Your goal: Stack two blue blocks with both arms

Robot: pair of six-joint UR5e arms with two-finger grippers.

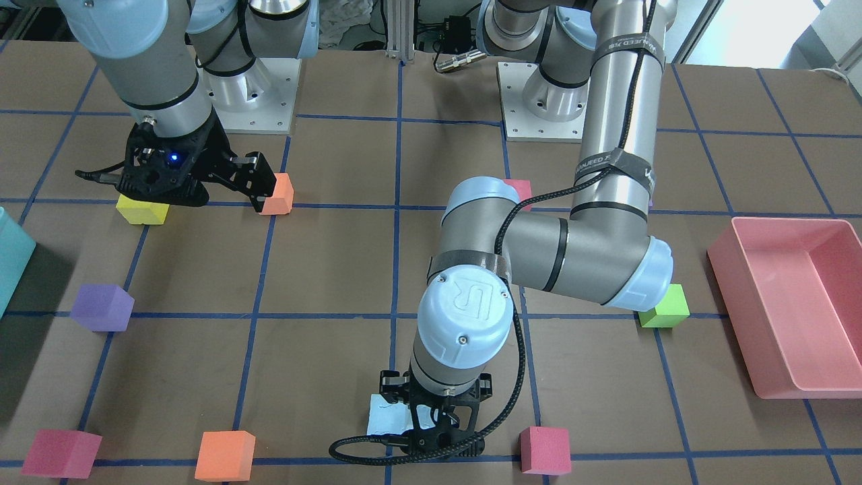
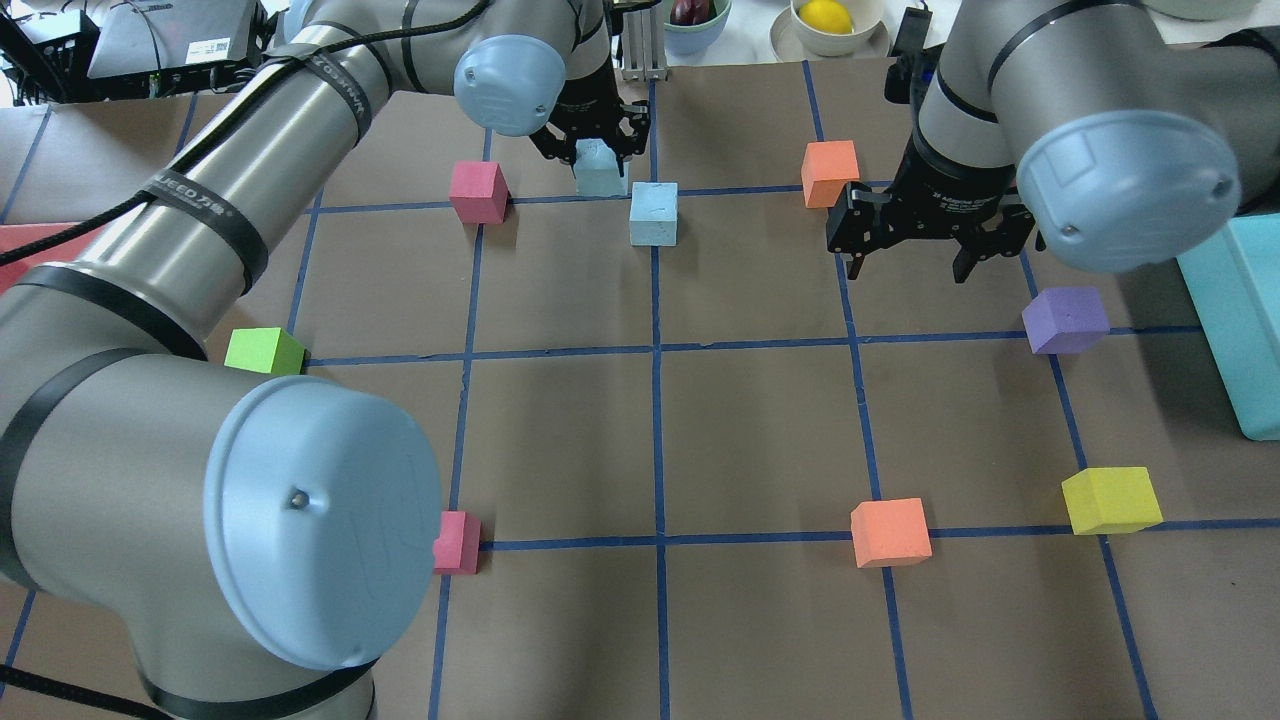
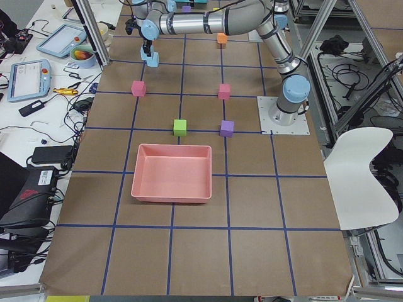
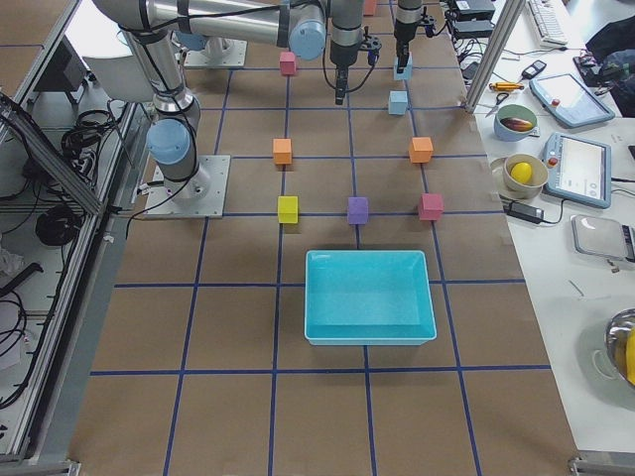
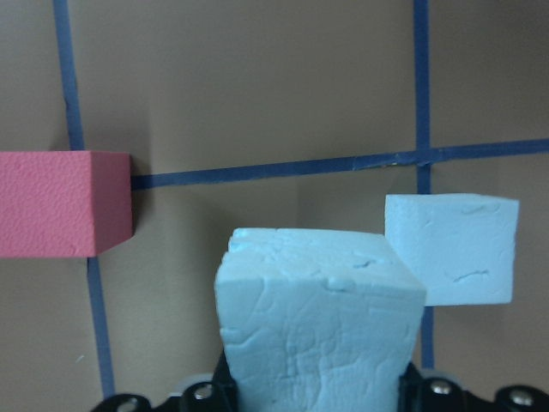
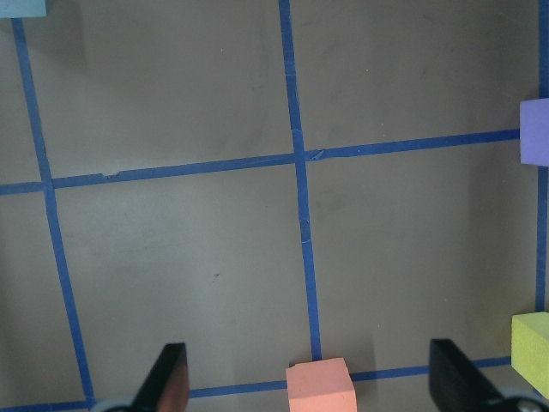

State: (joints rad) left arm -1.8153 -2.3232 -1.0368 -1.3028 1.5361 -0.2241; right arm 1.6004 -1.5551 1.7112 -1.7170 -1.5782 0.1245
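Observation:
The blue block in my left gripper, now held just above the table, will be let go on top of the second blue block [image 1: 390, 419] [image 5: 450, 249] on the table.
My left gripper [image 2: 598, 148] is shut on one pale blue block [image 2: 600, 172], held just above the table at the far side; the left wrist view shows that block [image 5: 317, 330] between the jaws. The second blue block [image 2: 653, 213] sits on the table close beside it, also seen in the left wrist view [image 5: 452, 249] and the front view [image 1: 389, 414]. My right gripper [image 2: 907, 268] is open and empty, hovering high over the table's right half, apart from both blue blocks.
Pink block [image 2: 478, 191] sits left of the held block. Orange blocks [image 2: 830, 172] [image 2: 890, 532], purple [image 2: 1065, 320], yellow [image 2: 1110, 500], green [image 2: 265, 350] and another pink block [image 2: 455, 541] are scattered about. Teal bin [image 2: 1240, 320] at right; pink bin [image 1: 788, 316].

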